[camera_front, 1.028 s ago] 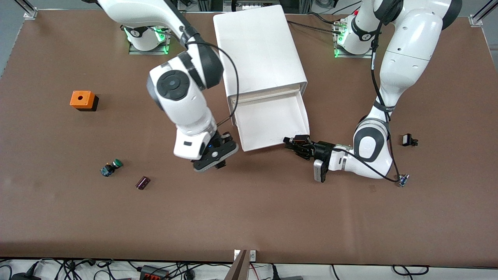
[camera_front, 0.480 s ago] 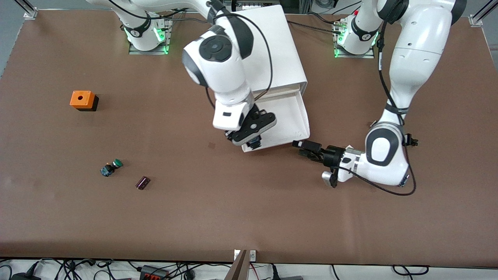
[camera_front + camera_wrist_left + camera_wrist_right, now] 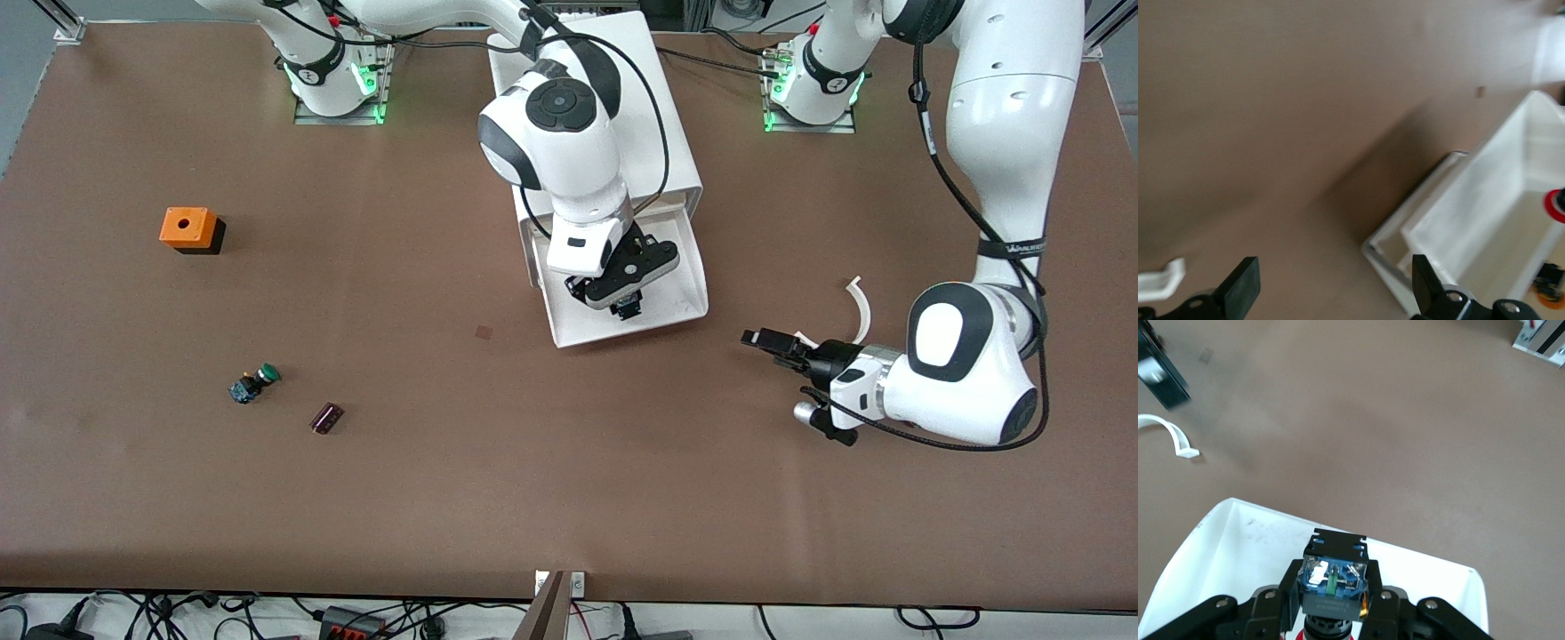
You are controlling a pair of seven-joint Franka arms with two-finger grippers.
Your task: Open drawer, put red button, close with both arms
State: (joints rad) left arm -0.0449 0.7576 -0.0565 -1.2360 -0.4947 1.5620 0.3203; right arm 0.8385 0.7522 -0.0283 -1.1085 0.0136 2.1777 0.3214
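My right gripper should put the red button down on the middle of the open drawer's white bottom (image 3: 616, 298) (image 3: 1327, 600).
The white cabinet (image 3: 591, 107) stands mid-table with its drawer (image 3: 685, 298) pulled open toward the front camera. My right gripper (image 3: 629, 308) hangs over the open drawer, shut on the red button (image 3: 1333, 577). In the right wrist view the gripper (image 3: 1333, 588) clamps the button's blue and black body, with the drawer floor (image 3: 1245, 547) below. My left gripper (image 3: 763, 340) is open and empty, well above the table beside the drawer toward the left arm's end. The left wrist view shows its gripper (image 3: 1331, 293), the drawer (image 3: 1485, 213) and the button's red cap (image 3: 1557, 205).
A curved white clip (image 3: 861, 307) lies by the left arm's wrist. Toward the right arm's end are an orange box (image 3: 188, 229), a green-capped switch (image 3: 255, 382) and a small dark part (image 3: 326, 418).
My right gripper has carried the button from the table beside the drawer's front to over the open drawer. My left gripper has drawn back from the drawer's front corner toward the left arm's end.
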